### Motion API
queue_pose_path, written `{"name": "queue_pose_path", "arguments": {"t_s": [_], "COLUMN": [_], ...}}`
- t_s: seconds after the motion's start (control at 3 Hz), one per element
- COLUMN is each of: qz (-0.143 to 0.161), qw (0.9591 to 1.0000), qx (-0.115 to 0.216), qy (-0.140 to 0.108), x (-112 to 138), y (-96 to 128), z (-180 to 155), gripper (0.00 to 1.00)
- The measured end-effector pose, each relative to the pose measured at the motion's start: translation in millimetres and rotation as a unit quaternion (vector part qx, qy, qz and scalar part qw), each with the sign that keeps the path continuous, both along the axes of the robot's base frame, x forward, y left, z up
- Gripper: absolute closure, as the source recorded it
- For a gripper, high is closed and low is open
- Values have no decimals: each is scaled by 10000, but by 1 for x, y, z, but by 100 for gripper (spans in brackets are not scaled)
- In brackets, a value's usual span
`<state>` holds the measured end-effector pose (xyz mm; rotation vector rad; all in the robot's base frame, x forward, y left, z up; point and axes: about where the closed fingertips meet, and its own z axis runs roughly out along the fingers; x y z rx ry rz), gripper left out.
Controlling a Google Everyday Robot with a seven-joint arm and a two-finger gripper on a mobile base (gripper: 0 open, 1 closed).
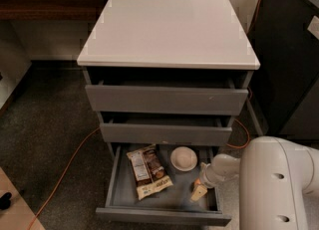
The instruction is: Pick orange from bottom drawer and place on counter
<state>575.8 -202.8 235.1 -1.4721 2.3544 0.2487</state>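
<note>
My gripper should reach into the bottom drawer and close around the sides of the orange (197, 184) that sits there in front of the white bowl.
The bottom drawer (164, 215) stands pulled out, below two larger grey drawers. My gripper (199, 192) reaches down into its right side from the white arm (227, 165). Only a small orange patch, which may be the orange (197, 181), shows at the gripper's left edge, with the rest hidden behind the gripper. I cannot see whether the gripper holds it. The white counter (167, 30) on top of the cabinet is bare.
A brown snack packet (148, 171) lies on the drawer's left side, with a white bowl (184, 158) at the back. The two upper drawers (166, 99) are slightly ajar. An orange cable (65, 169) runs over the carpet at the left. A dark cabinet (294, 59) stands on the right.
</note>
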Motion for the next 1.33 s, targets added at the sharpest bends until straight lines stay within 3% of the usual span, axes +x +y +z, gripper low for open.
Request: {"name": "queue_pose_path", "arguments": {"t_s": [0.33, 0.67, 1.33], "qz": [-77, 237, 755], "qw": [9997, 9989, 9961], "qx": [-99, -170, -301], "qy": [225, 376, 340], "x": [3, 13, 33], "y": [-19, -33, -44], "z": [-17, -41, -64], "gripper": [0, 0, 0]}}
